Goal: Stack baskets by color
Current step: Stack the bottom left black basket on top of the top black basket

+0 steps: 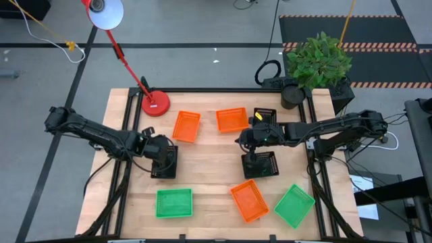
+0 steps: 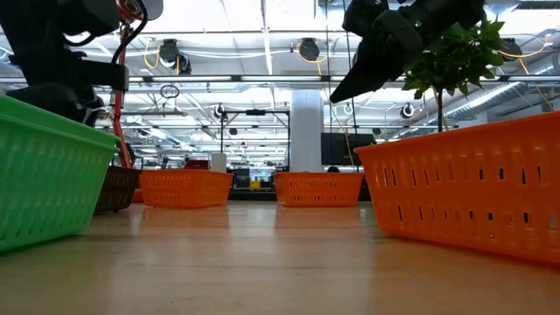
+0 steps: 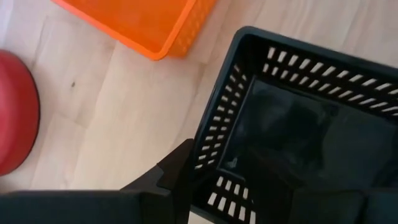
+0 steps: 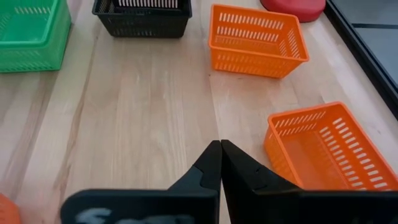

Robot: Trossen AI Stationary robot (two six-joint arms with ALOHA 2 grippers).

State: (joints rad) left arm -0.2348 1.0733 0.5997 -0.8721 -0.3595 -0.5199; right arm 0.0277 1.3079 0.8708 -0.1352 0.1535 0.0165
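My left gripper is open over the black basket near a corner; I will take its side (image 3: 219,118) nearer the red lamp base, then lift it across to my right gripper.
My left gripper (image 1: 164,160) is open over a black basket (image 3: 298,118) at the table's left middle; the same basket (image 1: 167,169) shows dark under the hand from above. My right gripper (image 4: 221,146) hovers shut over bare wood at mid-table, touching nothing. Two more black baskets (image 1: 262,164) (image 1: 265,116) rest on their bases near it. Orange baskets stand at the far side (image 1: 187,126) (image 1: 231,119) and near the front (image 1: 248,200). Green baskets (image 1: 174,202) (image 1: 294,205) lie along the front edge. My left gripper is open at one mesh wall of the black basket, close to a corner (image 3: 219,155). One finger (image 3: 179,171) stands outside that wall; the other is lost against the black inside. The fingers come steeply from above. The basket sits low and roughly level; whether its base touches the wood I cannot tell.
A red lamp base (image 1: 156,103) with its slanted stem stands at the far left, close to the left orange basket. A potted plant (image 1: 317,64) sits beyond the far right corner. Bare wood lies in the middle, between the two arms.
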